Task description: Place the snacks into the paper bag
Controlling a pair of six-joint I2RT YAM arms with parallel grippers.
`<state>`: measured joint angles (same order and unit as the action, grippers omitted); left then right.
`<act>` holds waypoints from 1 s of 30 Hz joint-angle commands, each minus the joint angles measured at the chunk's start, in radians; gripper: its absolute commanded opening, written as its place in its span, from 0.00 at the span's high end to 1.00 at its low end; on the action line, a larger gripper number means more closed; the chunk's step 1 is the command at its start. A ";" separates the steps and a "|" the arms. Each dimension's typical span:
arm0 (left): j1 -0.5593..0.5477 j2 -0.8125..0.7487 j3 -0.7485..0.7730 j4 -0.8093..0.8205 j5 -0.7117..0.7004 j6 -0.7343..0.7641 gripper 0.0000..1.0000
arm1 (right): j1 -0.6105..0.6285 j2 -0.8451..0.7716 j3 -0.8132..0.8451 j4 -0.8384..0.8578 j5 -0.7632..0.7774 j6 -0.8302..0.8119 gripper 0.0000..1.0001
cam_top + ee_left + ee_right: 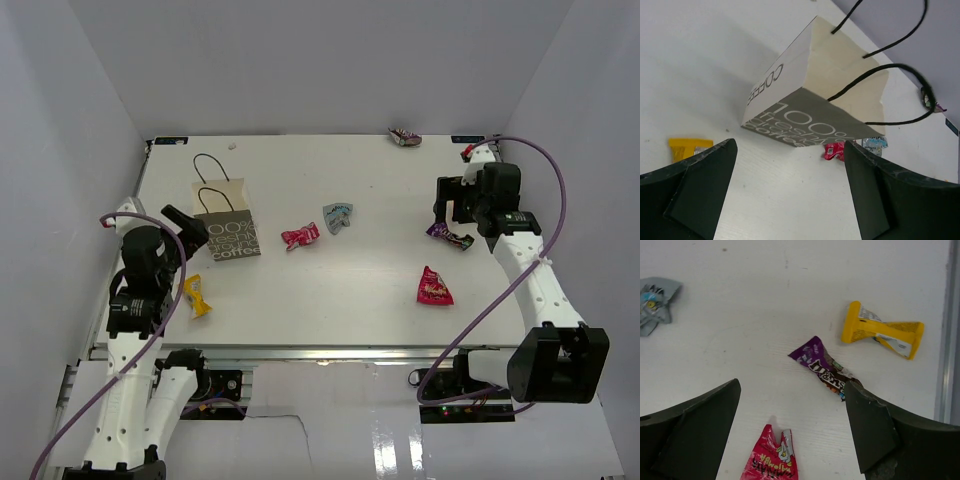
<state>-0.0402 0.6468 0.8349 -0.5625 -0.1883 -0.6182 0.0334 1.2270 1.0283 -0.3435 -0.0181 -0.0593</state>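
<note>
The middle of the yellow snack (pixel 196 296) (pixel 686 151) near the paper bag is the next place my left gripper needs to move to and close on.
The grey-brown paper bag (pixel 227 236) (pixel 805 107) stands at the table's left, black cord handles up. My left gripper (pixel 189 226) (pixel 790 146) hangs open just left of the bag, nothing between its fingers. A yellow snack (pixel 196 296) (pixel 686 148) lies near the left arm. A pink-red one (pixel 300 236) (pixel 832 150) and a pale blue one (pixel 337 215) (pixel 875 143) (pixel 655 302) lie mid-table. My right gripper (pixel 452 212) (pixel 792 386) is open above a purple packet (pixel 450 237) (pixel 824 366), with a magenta packet (pixel 434 287) (pixel 771 458) nearer me.
A second yellow packet (pixel 882 333) lies close to the table's right edge (pixel 944 330); the right arm covers it in the top view. Another small packet (pixel 404 137) sits at the back wall. White walls enclose the table on three sides.
</note>
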 commanded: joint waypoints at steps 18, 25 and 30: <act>0.002 0.355 0.010 -0.583 -0.241 -0.526 0.07 | 0.097 0.006 0.018 -0.324 -0.695 -0.734 0.10; 0.000 0.440 -0.085 -0.455 -0.211 -0.462 0.13 | 0.097 0.040 0.015 -0.292 -0.689 -0.706 0.10; 0.002 0.513 -0.126 -0.375 -0.191 -0.434 0.18 | 0.097 0.058 0.010 -0.292 -0.689 -0.708 0.10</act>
<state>-0.0402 1.1450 0.7269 -1.0077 -0.3828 -1.0725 0.1322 1.2778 1.0420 -0.6579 -0.6792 -0.7597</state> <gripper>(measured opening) 0.833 0.901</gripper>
